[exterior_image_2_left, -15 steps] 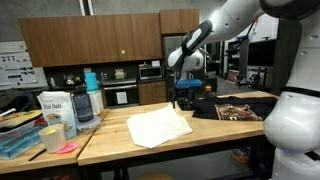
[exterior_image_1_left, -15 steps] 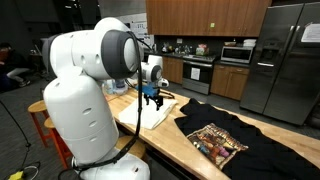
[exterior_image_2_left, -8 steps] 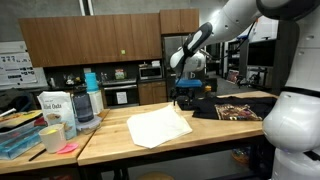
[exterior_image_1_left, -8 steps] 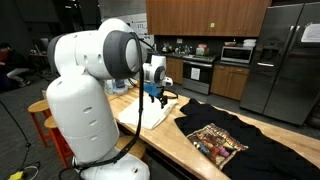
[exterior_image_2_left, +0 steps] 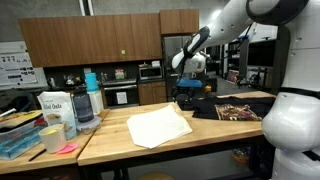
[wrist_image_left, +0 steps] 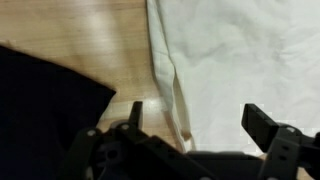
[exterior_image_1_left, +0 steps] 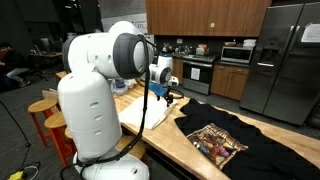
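The robot's gripper should close on the folded edge (exterior_image_1_left: 171, 103) (wrist_image_left: 170, 85) of the white cloth, along the side facing the black shirt.
My gripper (wrist_image_left: 197, 122) is open and empty, hanging above a wooden counter. In the wrist view its two dark fingers (wrist_image_left: 262, 125) straddle the folded edge of a white cloth (wrist_image_left: 240, 55), with a black shirt (wrist_image_left: 45, 95) at the left. In both exterior views the gripper (exterior_image_2_left: 184, 97) (exterior_image_1_left: 164, 96) hovers over the gap between the white cloth (exterior_image_2_left: 158, 125) and the black shirt (exterior_image_2_left: 235, 107). The black shirt (exterior_image_1_left: 240, 145) has a colourful print (exterior_image_1_left: 216, 140).
The wooden counter (exterior_image_2_left: 110, 135) carries a bag (exterior_image_2_left: 53, 106), a blue bottle (exterior_image_2_left: 90, 80), a cup and boxes at one end. Kitchen cabinets, an oven (exterior_image_2_left: 109, 95) and a refrigerator (exterior_image_1_left: 280, 60) stand behind. Wooden stools (exterior_image_1_left: 50, 120) stand by the robot base.
The arm has swung a little towards the black shirt, carrying the gripper along the cloth's edge. The cloth and shirt have not moved.
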Controlling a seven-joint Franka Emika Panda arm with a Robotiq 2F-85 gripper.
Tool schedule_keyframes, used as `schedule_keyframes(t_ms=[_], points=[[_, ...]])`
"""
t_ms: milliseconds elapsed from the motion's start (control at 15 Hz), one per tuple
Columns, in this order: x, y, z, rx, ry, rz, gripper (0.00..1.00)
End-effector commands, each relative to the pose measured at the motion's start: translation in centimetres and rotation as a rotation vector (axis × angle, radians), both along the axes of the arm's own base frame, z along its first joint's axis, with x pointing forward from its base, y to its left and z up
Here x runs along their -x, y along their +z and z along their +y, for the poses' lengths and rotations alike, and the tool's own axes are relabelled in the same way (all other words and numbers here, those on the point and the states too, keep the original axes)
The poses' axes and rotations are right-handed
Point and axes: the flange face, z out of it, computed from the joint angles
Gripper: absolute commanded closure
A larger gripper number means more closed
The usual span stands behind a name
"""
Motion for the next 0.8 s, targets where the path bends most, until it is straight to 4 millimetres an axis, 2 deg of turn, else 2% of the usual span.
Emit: schedule_keyframes(t_ms=[0, 733], points=[[-2.7, -0.3, -0.8, -0.022, 0.022, 0.01, 0.0], [-7.9, -2.8, -1.2, -0.116, 0.139, 0.099, 0.0]])
